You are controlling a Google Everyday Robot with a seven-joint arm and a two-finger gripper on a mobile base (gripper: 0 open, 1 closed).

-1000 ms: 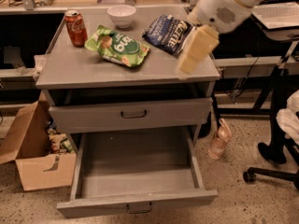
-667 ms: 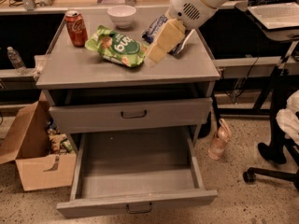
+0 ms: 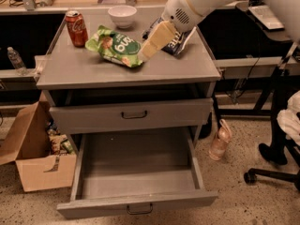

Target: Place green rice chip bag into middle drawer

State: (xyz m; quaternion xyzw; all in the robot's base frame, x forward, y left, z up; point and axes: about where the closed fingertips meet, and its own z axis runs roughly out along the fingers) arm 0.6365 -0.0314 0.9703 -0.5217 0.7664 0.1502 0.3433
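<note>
Next, my gripper moves over the green rice chip bag and closes on the bag's middle (image 3: 119, 48), between its two ends.
The green rice chip bag (image 3: 115, 46) lies flat on the grey cabinet top (image 3: 84, 71), left of centre. My gripper (image 3: 146, 53) reaches down from the upper right, and its cream fingers (image 3: 154, 40) touch the bag's right end. The middle drawer in view is pulled wide open and empty, with a small dark handle on its low front.
A red soda can (image 3: 76, 28), a white bowl (image 3: 122, 16) and a dark blue chip bag (image 3: 178, 40) stand on the cabinet top. The drawer above (image 3: 133, 115) is slightly open. A cardboard box (image 3: 35, 158) sits at the left, a bottle (image 3: 220, 139) and chair base (image 3: 272, 172) at the right.
My arm has swung left across the cabinet top, from over the blue bag to the right end of the green bag, and has come lower.
</note>
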